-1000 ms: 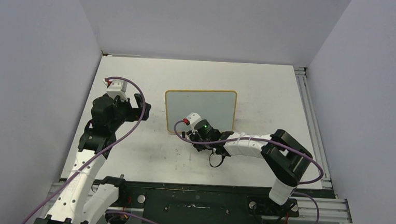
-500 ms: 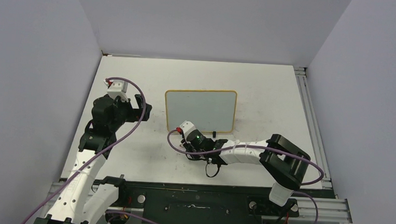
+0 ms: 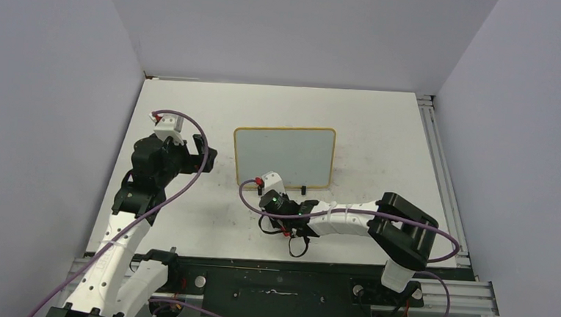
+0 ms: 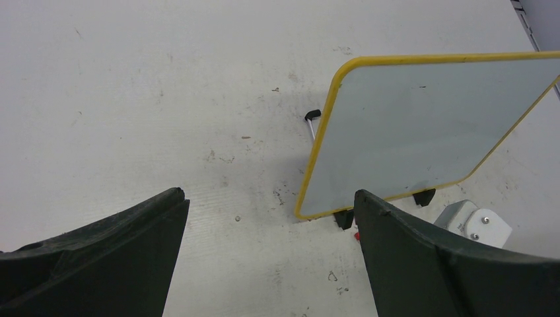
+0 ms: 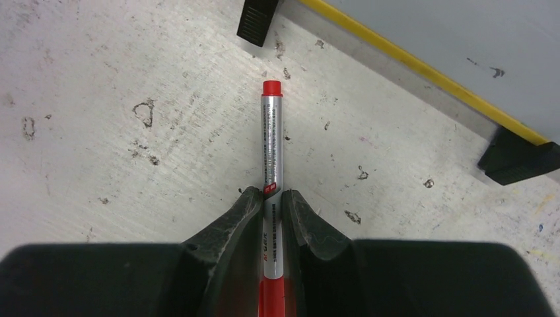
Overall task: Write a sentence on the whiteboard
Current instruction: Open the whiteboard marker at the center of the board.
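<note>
Next, I take the marker's red cap with my left gripper first, as it sticks out free of my right gripper's fingers, and then take the marker's other end (image 5: 272,88) with my right gripper.
The whiteboard (image 3: 283,156) stands upright mid-table on two black feet, a yellow frame around its pale face (image 4: 422,125). The sentence is not in view; the face looks plain. A marker (image 5: 271,139) with a silver barrel and red ends lies on the table just in front of the board's lower edge (image 5: 409,63). My right gripper (image 5: 267,195) is low at the table (image 3: 281,219) and shut on the marker's barrel. My left gripper (image 4: 269,195) hangs open left of the board (image 3: 203,152), with nothing between its fingers.
Small dark scuffs and scribble marks dot the white tabletop (image 5: 145,112). The right arm's white wrist housing (image 4: 472,224) sits by the board's near corner. A metal rail (image 3: 439,164) runs along the table's right edge. Grey walls close in three sides.
My right gripper has moved left and toward the near edge, away from the board's face, and its jaws have closed on the marker. The left arm barely shifted.
</note>
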